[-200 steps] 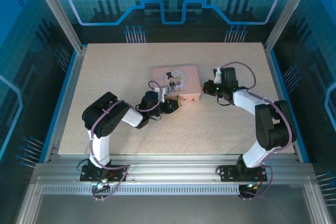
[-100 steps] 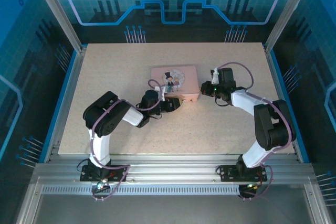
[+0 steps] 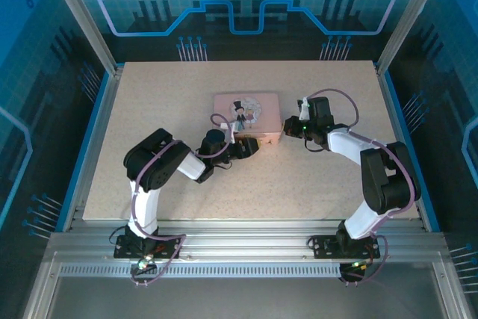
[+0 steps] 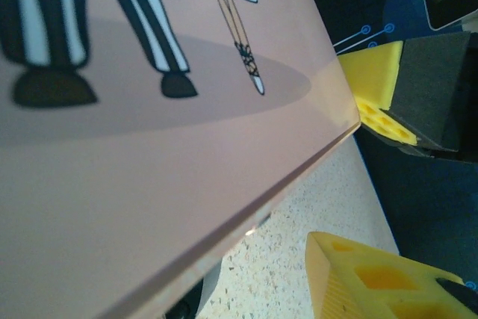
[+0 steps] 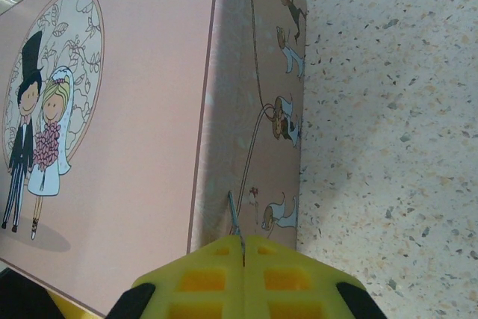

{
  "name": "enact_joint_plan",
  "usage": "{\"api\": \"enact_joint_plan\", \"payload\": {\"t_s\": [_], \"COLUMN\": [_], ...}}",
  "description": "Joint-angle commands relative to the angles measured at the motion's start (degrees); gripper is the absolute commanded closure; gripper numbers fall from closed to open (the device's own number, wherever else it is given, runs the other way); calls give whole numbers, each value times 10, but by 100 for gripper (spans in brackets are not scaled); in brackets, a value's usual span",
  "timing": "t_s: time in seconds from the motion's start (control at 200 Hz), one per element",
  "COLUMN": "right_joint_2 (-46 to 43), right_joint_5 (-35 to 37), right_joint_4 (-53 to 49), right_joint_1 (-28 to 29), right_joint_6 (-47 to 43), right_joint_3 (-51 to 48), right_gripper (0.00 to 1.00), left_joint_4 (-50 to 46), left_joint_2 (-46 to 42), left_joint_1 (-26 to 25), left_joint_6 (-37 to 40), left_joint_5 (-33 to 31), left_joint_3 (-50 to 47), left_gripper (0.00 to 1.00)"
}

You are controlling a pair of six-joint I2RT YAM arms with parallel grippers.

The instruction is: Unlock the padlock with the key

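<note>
The padlock hangs loose under the front edge of the box, so the robot's left gripper will pinch the padlock [image 4: 199, 294] and hold it out before the right gripper brings the key.
The thin silver key [image 5: 234, 217] sticks out from between the yellow fingertips of my right gripper [image 5: 243, 244], which is shut on it. The key's tip touches the side wall of the pink picture box [image 5: 127, 117]. From above, the right gripper [image 3: 292, 126] sits against the right side of the box [image 3: 246, 112]. My left gripper [image 3: 252, 146] is at the box's front edge, jaws apart. One of its yellow fingers [image 4: 373, 282] shows beside the box's lid corner [image 4: 187, 147]; the other finger is hidden. The padlock is hidden.
The speckled table [image 3: 187, 95] lies wide around the box. Blue rails [image 3: 93, 140] and metal posts border it. The right gripper's yellow finger [image 4: 377, 98] shows past the box corner in the left wrist view.
The left gripper's jaws have spread apart. The right gripper moved a little left with the key, and the pink box shifted slightly left and back.
</note>
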Motion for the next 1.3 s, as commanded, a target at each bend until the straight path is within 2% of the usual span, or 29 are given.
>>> {"api": "enact_joint_plan", "payload": {"t_s": [0.0,0.505,0.816,0.916,1.046,1.296], "right_joint_2": [3,0,-2,-6,-15,-56], "right_joint_5": [-2,-2,-2,-3,-3,-13], "right_joint_4": [13,13,12,10,5,-1], "right_joint_1": [12,13,12,12,5,-16], "right_joint_6": [-3,-2,-3,-5,-10,-6], "right_joint_3": [0,1,0,-1,-3,-28], "right_gripper": [100,100,100,100,100,100], "left_joint_4": [48,53,39,32,-1,-127], "left_joint_2": [12,-15,-11,-12,-27,-75], "left_joint_1": [1,21,23,25,28,28], "left_joint_6": [-13,-12,-9,-13,-17,-15], "left_joint_5": [-15,-21,-7,1,15,25], "left_joint_3": [-3,-71,-57,-55,-53,-15], "left_gripper": [52,59,84,86,89,98]}}
